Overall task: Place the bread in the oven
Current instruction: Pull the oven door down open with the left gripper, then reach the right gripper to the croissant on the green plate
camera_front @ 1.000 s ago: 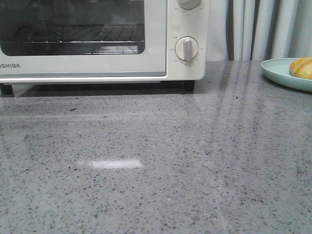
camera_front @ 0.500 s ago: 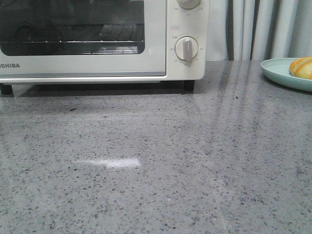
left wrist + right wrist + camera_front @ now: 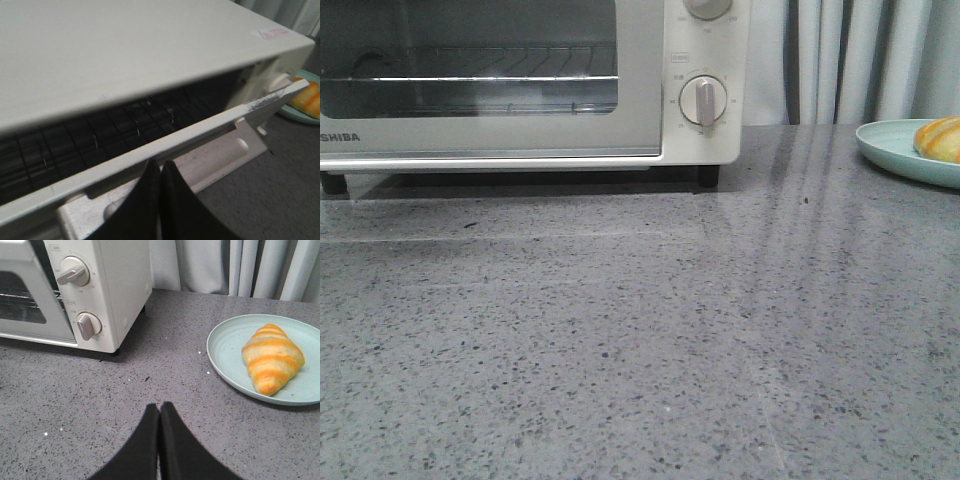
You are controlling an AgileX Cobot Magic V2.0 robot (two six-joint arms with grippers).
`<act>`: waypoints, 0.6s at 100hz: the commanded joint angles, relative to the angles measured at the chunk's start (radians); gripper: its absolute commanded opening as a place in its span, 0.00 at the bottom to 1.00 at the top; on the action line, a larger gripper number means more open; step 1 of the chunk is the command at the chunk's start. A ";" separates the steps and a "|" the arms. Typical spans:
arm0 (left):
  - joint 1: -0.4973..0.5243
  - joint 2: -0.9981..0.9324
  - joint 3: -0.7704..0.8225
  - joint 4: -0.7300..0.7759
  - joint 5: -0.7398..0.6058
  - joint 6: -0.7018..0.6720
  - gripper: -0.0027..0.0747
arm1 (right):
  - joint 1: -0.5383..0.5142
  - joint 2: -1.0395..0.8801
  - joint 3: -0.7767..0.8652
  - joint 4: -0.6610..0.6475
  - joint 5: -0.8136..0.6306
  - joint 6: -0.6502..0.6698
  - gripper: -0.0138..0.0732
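The striped golden bread on the pale green plate is next, so my right gripper should go to it and close on the bread's narrow near end [image 3: 942, 151] [image 3: 268, 384].
The cream-white oven [image 3: 705, 140] stands at the back left of the counter. Its glass door [image 3: 490, 130] is ajar at the top, and the wire rack [image 3: 490, 78] shows behind it. In the left wrist view my left gripper [image 3: 160, 162] is shut, its tips pressed against the front of the door's top bar [image 3: 200, 132], with the dark rack [image 3: 125, 120] in the gap beyond. The striped golden bread [image 3: 271, 357] lies on a pale green plate [image 3: 225, 347] at the right. My right gripper [image 3: 160, 405] is shut and empty above the counter, short of the plate.
The oven's two dials [image 3: 75, 271] sit on its right panel. Grey curtains [image 3: 240, 265] hang behind the speckled grey counter [image 3: 640, 340]. The plate [image 3: 890, 145] with the bread [image 3: 940, 138] is at the front view's right edge.
The oven door has tipped open at the top; the view through its glass has shifted, and the bright glare patch on the counter is gone. The bread and plate have not moved.
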 commanded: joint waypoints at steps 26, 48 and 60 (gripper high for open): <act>-0.026 -0.225 0.308 0.030 0.071 -0.011 0.01 | 0.002 0.012 -0.036 0.004 -0.183 -0.006 0.08; -0.026 -0.251 0.407 0.067 0.065 -0.011 0.01 | 0.002 0.020 -0.036 0.006 -0.230 -0.004 0.08; -0.026 -0.251 0.414 0.069 0.074 -0.011 0.01 | 0.002 0.039 -0.037 0.007 -0.226 -0.004 0.08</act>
